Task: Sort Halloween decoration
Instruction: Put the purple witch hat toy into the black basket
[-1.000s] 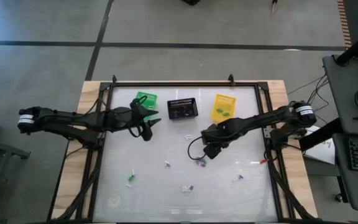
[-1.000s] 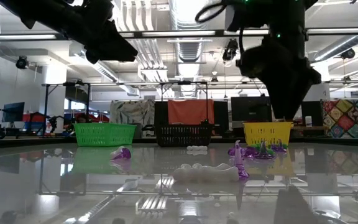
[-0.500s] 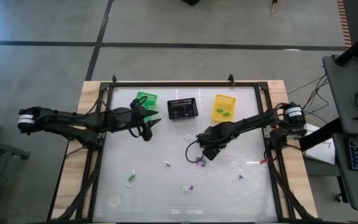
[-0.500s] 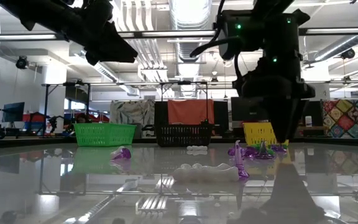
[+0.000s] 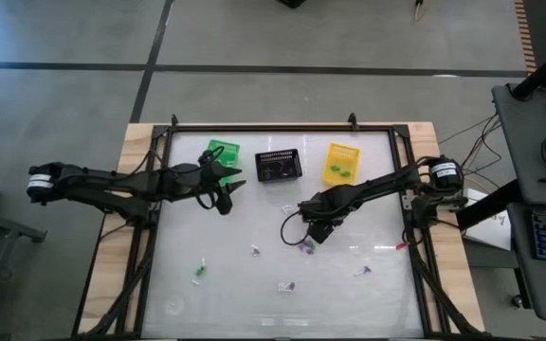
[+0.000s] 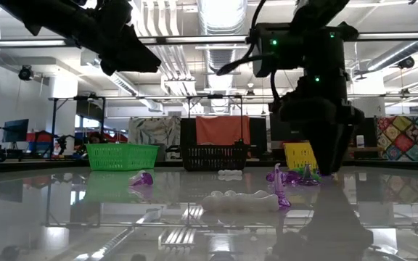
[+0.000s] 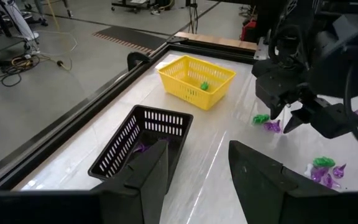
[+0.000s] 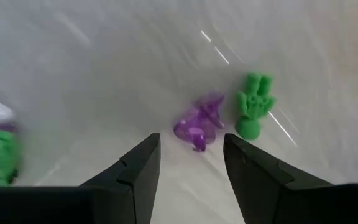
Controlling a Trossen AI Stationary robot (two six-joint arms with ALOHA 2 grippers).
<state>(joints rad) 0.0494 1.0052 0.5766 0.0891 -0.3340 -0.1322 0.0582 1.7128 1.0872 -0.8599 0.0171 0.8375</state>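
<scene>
My right gripper should move away from the green trinket and pinch just the outer purple trinket (image 8: 191, 132), because the purple trinkets are bunched up beside the green trinket.
Tiny trinkets lie scattered on the glossy white table: a purple one (image 8: 199, 129) and a green skeleton-shaped one (image 8: 253, 106) side by side (image 5: 303, 244), and others nearer the front edge (image 5: 198, 272) (image 5: 254, 250) (image 5: 285, 286) (image 5: 362, 272). My right gripper (image 8: 191, 149) (image 5: 313, 230) is open and points down just short of the purple trinket, low over the table (image 6: 325, 156). My left gripper (image 5: 227, 189) (image 7: 197, 158) waits open, raised near the green basket (image 5: 222, 152).
Three small baskets stand in a row near the far edge: green, black (image 5: 278, 166) (image 7: 145, 146) and yellow (image 5: 340, 163) (image 7: 196, 79), the yellow one with green pieces inside. A black frame (image 5: 263, 127) runs around the table. More trinkets show in the low view (image 6: 238, 199).
My right gripper has come down toward the table and shifted a little toward the table's left edge, closing in on the purple and green trinkets. Its fingers have stayed open. The trinkets have not moved.
</scene>
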